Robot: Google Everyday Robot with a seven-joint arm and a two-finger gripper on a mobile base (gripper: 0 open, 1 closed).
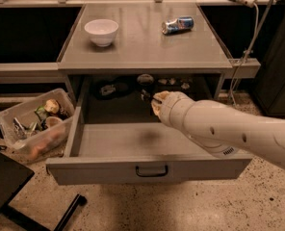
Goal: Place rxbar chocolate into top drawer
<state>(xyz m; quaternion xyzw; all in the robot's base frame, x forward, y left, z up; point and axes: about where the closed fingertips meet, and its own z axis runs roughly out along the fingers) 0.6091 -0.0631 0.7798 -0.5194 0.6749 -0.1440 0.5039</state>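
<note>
Next, I let go of the rxbar chocolate on the bare drawer's bottom (161, 121), between the small dark items and the handle of the drawer.
The top drawer (94, 170) is pulled wide open, and its small dark loop handle (151, 171) faces me. My gripper (148, 97) is at the end of the pale arm that reaches in from the right. It hovers above the back middle of the drawer. A dark flat thing with a pale patch (109, 88) lies at the drawer's back left, apart from the gripper. I cannot tell whether it is the rxbar chocolate. No bar shows clearly at the gripper.
A white bowl (101, 31) and a crushed blue-and-silver can (177, 25) sit on the counter above. Small dark items (145, 79) lie along the drawer's back. A clear bin of clutter (32, 124) stands on the floor at left. A black chair base (17, 191) is at lower left.
</note>
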